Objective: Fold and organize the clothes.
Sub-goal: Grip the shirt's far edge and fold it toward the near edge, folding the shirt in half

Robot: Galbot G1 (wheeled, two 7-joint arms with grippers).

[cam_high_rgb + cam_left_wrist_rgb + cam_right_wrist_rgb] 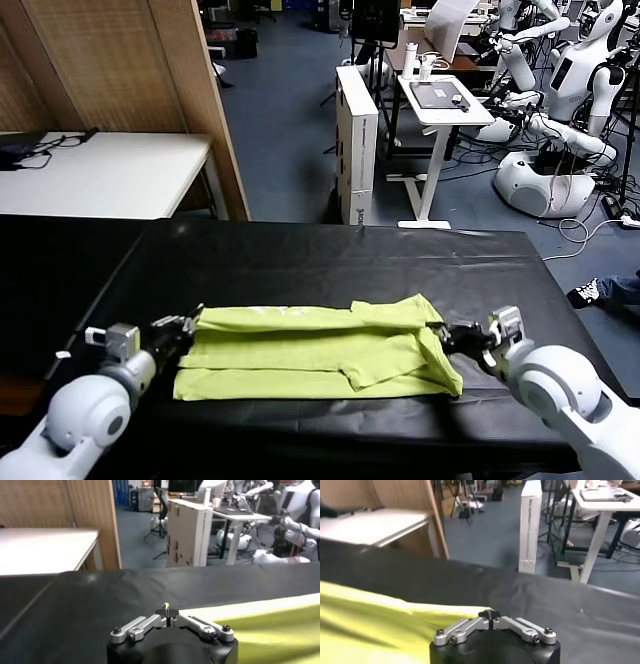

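Note:
The robot's left gripper will release the T-shirt's pinched edge at the near end of the T-shirt [184, 362], just behind its front strip. The T-shirt lies folded on the black cloth.
The clothes are one lime yellow-green T-shirt [310, 350], lying folded lengthwise into a flat band on the black table cloth [300, 260], near its front edge. My left gripper [190, 325] is at the shirt's left end. In the left wrist view it [166, 611] is shut, with a sliver of yellow fabric pinched between the tips, and the shirt [270, 630] stretches away beside it. My right gripper [447, 335] is at the shirt's right end. In the right wrist view it [490, 615] is shut where the corner of the shirt [370, 620] ends.
Behind the table on the left are a white table [100, 175] and a wooden partition [190, 90]. A tall white box [357, 140], a small white desk [440, 100] and other robots [560, 120] stand on the floor beyond the far edge.

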